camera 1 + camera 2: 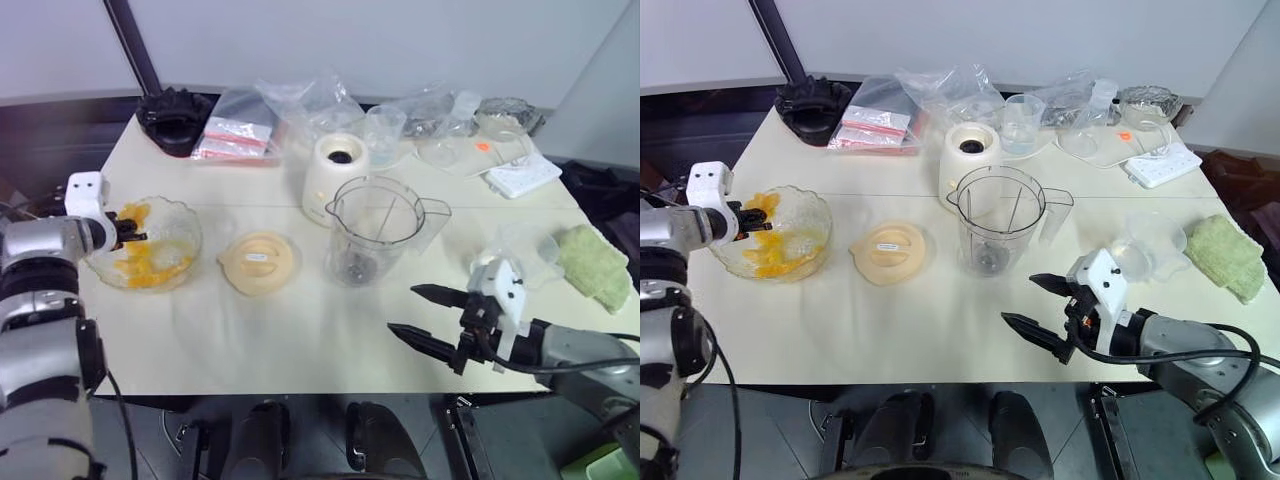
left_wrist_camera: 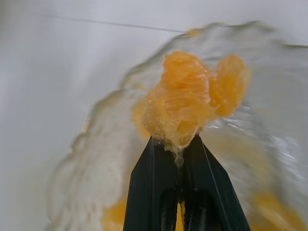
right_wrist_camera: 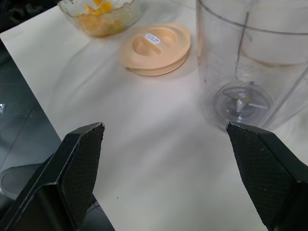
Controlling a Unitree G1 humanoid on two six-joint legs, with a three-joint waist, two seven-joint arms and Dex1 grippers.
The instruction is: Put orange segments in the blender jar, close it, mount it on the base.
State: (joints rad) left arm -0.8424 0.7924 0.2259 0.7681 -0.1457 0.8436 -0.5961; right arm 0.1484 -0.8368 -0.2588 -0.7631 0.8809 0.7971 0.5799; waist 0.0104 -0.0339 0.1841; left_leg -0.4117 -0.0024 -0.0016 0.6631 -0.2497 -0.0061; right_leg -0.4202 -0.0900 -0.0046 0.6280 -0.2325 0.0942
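The orange segment, now just above the scalloped glass bowl, will be let go by my left gripper over the dark blades at the bottom of the open blender jar (image 1: pixel 366 260).
At the table's left stands a scalloped glass bowl (image 1: pixel 193 243) holding orange segments (image 1: pixel 140 270). My left gripper (image 1: pixel 135 228) hovers just above that bowl, shut on a clump of orange segments (image 2: pixel 180 103) that bulges past its fingertips. The blender jar (image 1: pixel 375 235) stands upright and open at the table's middle, with its dark blades (image 3: pixel 243 100) showing at the bottom. Its cream lid (image 1: pixel 260 262) lies flat between bowl and jar. The cream-white base (image 1: pixel 335 170) sits just behind the jar. My right gripper (image 1: pixel 403 310) is open near the front edge, to the right of the jar, holding nothing.
Along the back edge are a black ridged round object (image 1: pixel 175 120), plastic bags (image 1: pixel 240 130), a clear measuring cup (image 1: pixel 385 130) and a white power strip (image 1: pixel 522 177). A small clear cup (image 1: pixel 525 245) and a green cloth (image 1: pixel 595 265) lie at the right.
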